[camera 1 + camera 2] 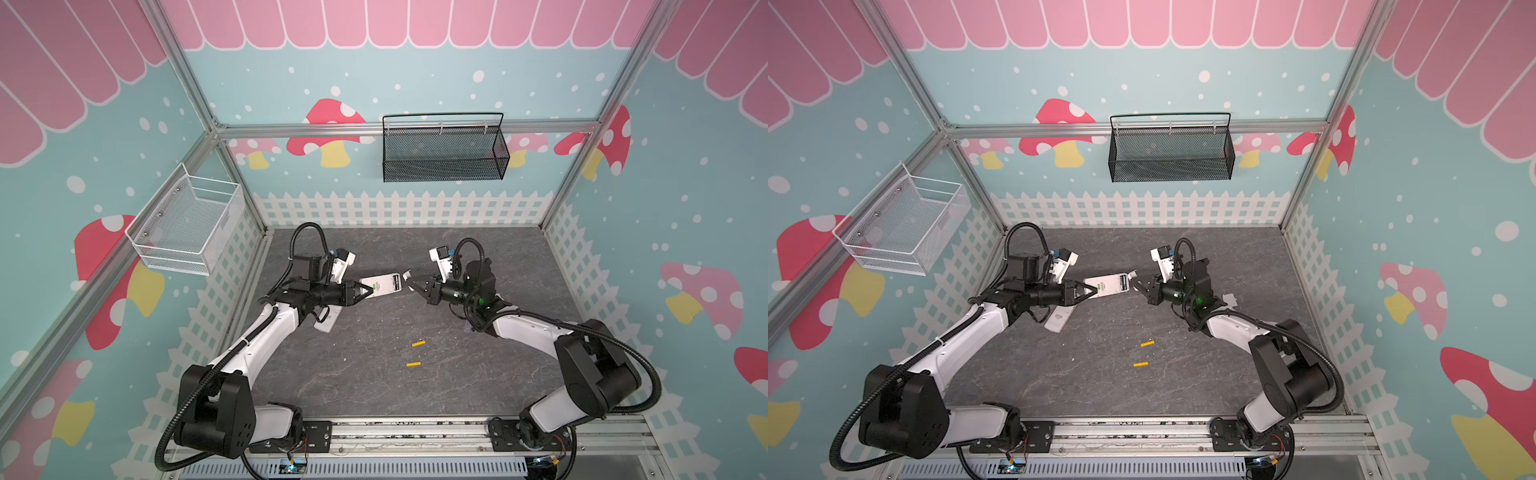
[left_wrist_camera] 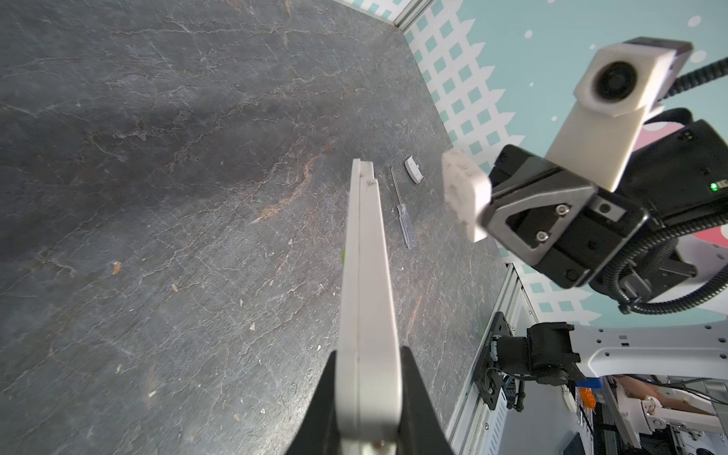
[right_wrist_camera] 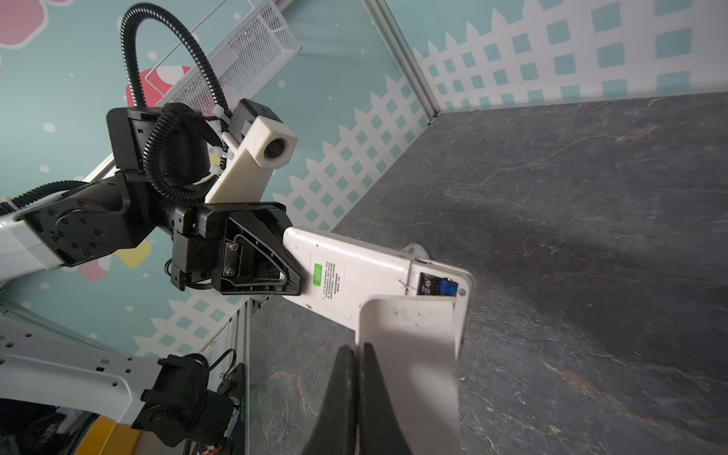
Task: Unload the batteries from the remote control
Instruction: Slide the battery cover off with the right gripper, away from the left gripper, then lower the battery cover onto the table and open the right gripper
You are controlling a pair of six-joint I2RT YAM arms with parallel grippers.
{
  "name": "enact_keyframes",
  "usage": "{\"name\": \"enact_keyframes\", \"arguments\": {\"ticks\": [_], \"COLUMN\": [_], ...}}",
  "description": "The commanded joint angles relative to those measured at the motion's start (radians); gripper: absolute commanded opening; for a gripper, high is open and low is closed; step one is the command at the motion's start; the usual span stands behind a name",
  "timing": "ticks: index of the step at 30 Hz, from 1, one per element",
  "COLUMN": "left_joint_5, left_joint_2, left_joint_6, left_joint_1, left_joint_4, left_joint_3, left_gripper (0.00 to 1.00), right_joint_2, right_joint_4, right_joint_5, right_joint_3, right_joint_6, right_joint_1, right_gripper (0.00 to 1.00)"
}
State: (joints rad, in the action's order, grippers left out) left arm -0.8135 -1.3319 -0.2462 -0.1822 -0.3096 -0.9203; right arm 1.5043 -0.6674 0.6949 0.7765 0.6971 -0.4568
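The robot's right gripper should release the white battery cover on the table (image 1: 476, 281) just past the clear-handled screwdriver.
My left gripper (image 1: 368, 292) is shut on one end of a white remote control (image 1: 384, 285) and holds it above the table; the remote (image 2: 366, 275) shows edge-on between the black fingers. The far end's battery compartment is open, with a dark black-blue battery (image 3: 437, 284) inside. My right gripper (image 1: 409, 284) is shut on the edge of the white battery cover (image 3: 409, 335), just off the remote's open end. In both top views two yellow batteries (image 1: 418, 343) (image 1: 413, 364) lie loose on the table near the front.
A second white remote (image 1: 326, 323) lies under the left arm. A clear-handled screwdriver (image 2: 402, 208) and another small white cover (image 2: 413, 170) lie near the right arm. A white wire basket (image 1: 187, 220) and a black mesh basket (image 1: 444, 149) hang on the walls.
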Motion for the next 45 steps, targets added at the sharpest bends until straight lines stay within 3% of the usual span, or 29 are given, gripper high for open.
{"name": "enact_keyframes", "arguments": {"ticks": [1,6,11,19,24,30,32,37,41,45], "left_joint_5": [-0.006,0.009,0.024,0.071,0.068,0.073,0.075,0.071,0.079,0.061], "left_joint_2": [-0.008,-0.028,-0.053,-0.102,-0.143,-0.185,-0.195,-0.232,-0.273,-0.318], "left_joint_6": [0.005,-0.001,-0.045,-0.117,-0.145,-0.163,-0.15,-0.168,-0.17,-0.199], "left_joint_1": [-0.009,-0.039,-0.059,-0.108,-0.127,-0.145,-0.151,-0.166,-0.169,-0.175], "left_joint_4": [0.03,0.037,0.058,0.095,0.113,0.116,0.109,0.121,0.117,0.128], "left_joint_3": [0.01,0.015,0.029,0.04,0.038,0.019,0.013,0.011,-0.004,-0.029], "left_gripper": [0.0,0.0,0.0,0.0,0.0,0.0,0.0,0.0,0.0,0.0], "right_joint_2": [-0.071,-0.148,-0.097,0.165,0.31,0.379,0.385,0.357,0.269,0.159], "right_joint_4": [0.109,0.218,0.346,0.389,0.443,0.47,0.482,0.491,0.49,0.515], "right_joint_5": [-0.047,-0.162,-0.301,-0.398,-0.438,-0.449,-0.454,-0.467,-0.479,-0.484], "right_joint_3": [-0.026,-0.076,-0.054,0.062,0.164,0.212,0.22,0.218,0.176,0.111], "right_joint_6": [-0.065,-0.15,-0.261,-0.339,-0.339,-0.339,-0.334,-0.317,-0.314,-0.279], "right_joint_1": [0.066,0.18,0.28,0.416,0.433,0.435,0.435,0.435,0.435,0.43], "right_gripper": [0.0,0.0,0.0,0.0,0.0,0.02,0.07,0.36,0.46,0.48]}}
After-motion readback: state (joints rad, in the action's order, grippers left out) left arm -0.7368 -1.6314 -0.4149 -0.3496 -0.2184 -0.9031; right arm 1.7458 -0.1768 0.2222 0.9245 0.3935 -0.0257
